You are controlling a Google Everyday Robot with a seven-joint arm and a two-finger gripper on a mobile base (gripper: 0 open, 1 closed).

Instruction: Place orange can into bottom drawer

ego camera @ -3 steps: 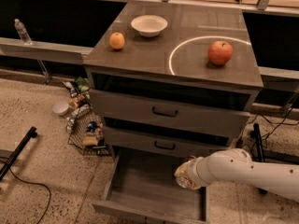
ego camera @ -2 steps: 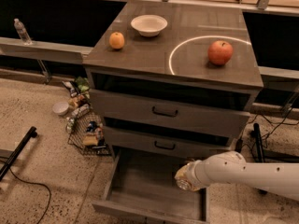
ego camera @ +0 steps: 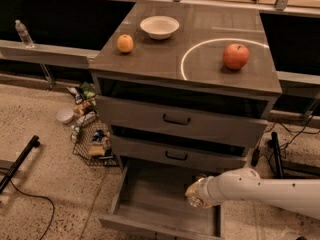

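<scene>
Next, my gripper releases the orange can near the middle of the bottom drawer's grey bottom (ego camera: 169, 203). The can is now held above that drawer's floor.
The bottom drawer (ego camera: 150, 196) is pulled open below the cabinet, and its plain grey inside shows nothing in it. My gripper (ego camera: 196, 195) reaches in from the right on a white arm and hangs over the drawer's right part. It is shut on the orange can (ego camera: 194, 193), whose mottled orange-gold side and one silver end show at the tip. The can is held above the drawer floor and does not rest on it.
On the cabinet top (ego camera: 165, 59) are an orange fruit (ego camera: 125, 43), a white bowl (ego camera: 159, 27) and a red apple (ego camera: 235, 56). The two upper drawers (ego camera: 176, 119) are shut. A wire basket of packets (ego camera: 92, 141) stands to the left, and cables (ego camera: 280, 154) lie to the right.
The gripper with the can has edged slightly down and left over the open drawer. Nothing else has moved.
</scene>
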